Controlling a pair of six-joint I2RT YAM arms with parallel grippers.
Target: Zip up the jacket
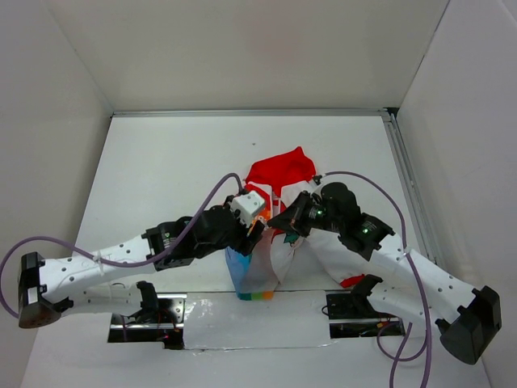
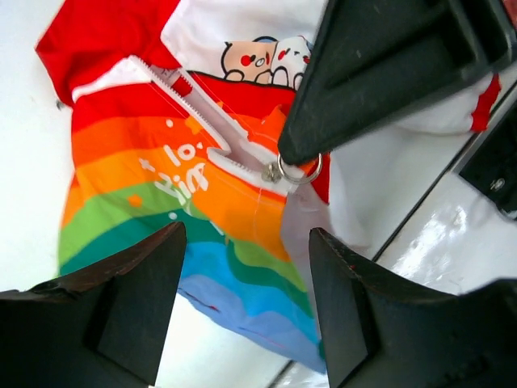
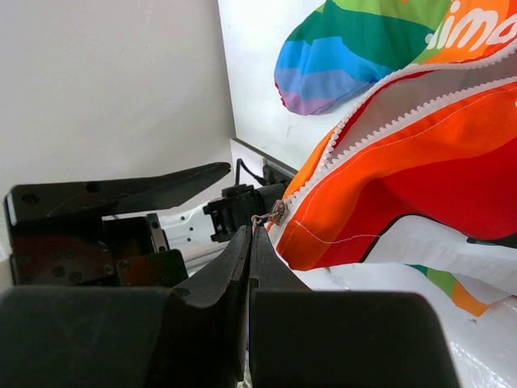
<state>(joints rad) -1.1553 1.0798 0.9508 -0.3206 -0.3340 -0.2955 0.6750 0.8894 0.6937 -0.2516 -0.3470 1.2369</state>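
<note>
My left gripper should pinch the zipper edge (image 2: pixel 279 202) below the slider, where the orange front hangs loose, before my right gripper pulls the ring up.
The jacket (image 1: pixel 266 242) lies bunched at mid-table, red hood (image 1: pixel 280 171) to the far side and rainbow hem (image 1: pixel 250 283) to the near side. In the left wrist view its rainbow front (image 2: pixel 161 186) and half-open zipper (image 2: pixel 202 121) show. My right gripper (image 1: pixel 283 226) is shut on the zipper pull (image 3: pixel 258 220), just below the slider (image 3: pixel 277 212); its closed fingers (image 2: pixel 380 73) hold the pull's ring (image 2: pixel 299 171). My left gripper (image 2: pixel 246 234) is open and empty, hovering over the rainbow hem beside the zipper (image 1: pixel 257 236).
A shiny metal plate (image 1: pixel 242 317) with both arm bases runs along the table's near edge. White walls close in the left, far and right sides, and a metal rail (image 1: pixel 408 186) runs along the right.
</note>
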